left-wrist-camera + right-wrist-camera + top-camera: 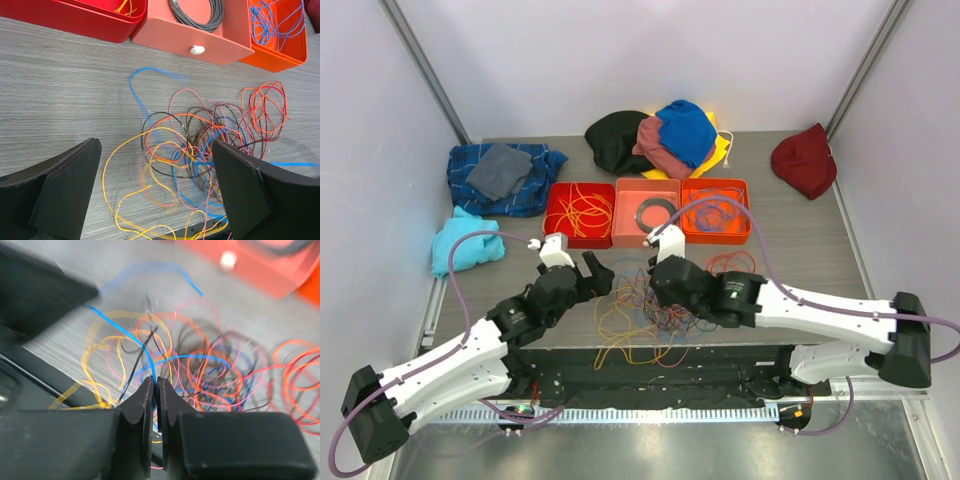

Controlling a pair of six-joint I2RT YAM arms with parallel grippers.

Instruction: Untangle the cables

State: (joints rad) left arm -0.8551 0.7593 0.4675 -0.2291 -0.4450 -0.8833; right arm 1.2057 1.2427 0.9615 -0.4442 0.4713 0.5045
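Next, I release the blue cable with my right gripper atop the blue wires in the orange tray (pixel 717 208).
The cables (pixel 645 322) lie as a loose tangle of orange, yellow, blue, pink and dark wires at the table's near edge, between my two arms. In the left wrist view the tangle (pixel 200 145) spreads under and past my left gripper (pixel 160 195), which hangs open above it with nothing held. My right gripper (pixel 156 385) is shut on a blue cable (pixel 132 340) that rises up and left out of the heap (pixel 215 370). Seen from above, the left gripper (pixel 599 275) and right gripper (pixel 656 283) face each other over the tangle.
Behind the tangle stand a red tray (pixel 580 243) with yellow wires, a salmon tray (pixel 630 240) holding a dark ring, and an orange tray (pixel 720 238) with blue wires. Cloths lie around: plaid blue (pixel 510 180), cyan (pixel 465 245), a pile (pixel 655 140), dark red (pixel 805 160).
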